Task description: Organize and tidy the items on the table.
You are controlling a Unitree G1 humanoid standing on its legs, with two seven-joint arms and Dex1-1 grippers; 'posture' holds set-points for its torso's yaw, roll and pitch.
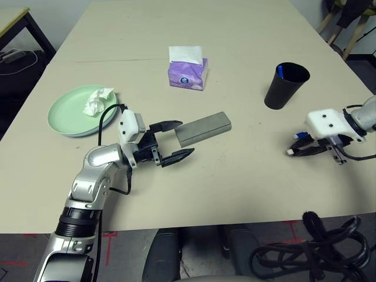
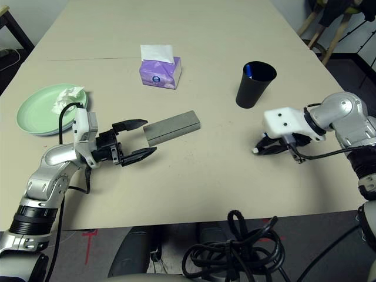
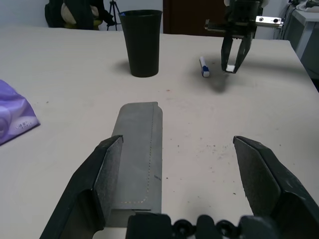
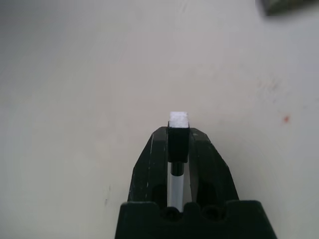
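My right gripper is going to release the white-tipped marker inside the black cup (image 1: 285,75), beside the blue pen that I see there.
The grey glasses case (image 1: 204,128) lies in the middle of the table (image 1: 247,194). My left gripper (image 1: 185,139) stands open at the case's near end, the end lying just inside the far finger (image 3: 107,169). At the right, my right gripper (image 1: 292,151) is shut low over the table, with a small white bit at its fingertips (image 4: 179,119). A short blue and white piece (image 3: 204,66) lies on the table just beyond it, not held. The black cup (image 1: 285,86) stands upright with a blue pen (image 1: 281,71) inside. A crumpled white tissue (image 1: 97,101) rests on the mint green plate (image 1: 67,114).
A purple tissue box (image 1: 187,73) stands behind the case. A pale-topped side table (image 1: 14,20) with dark legs is off the far left corner, and chair legs (image 1: 346,29) are at the far right. Black cables (image 1: 317,249) lie below the table's front edge.
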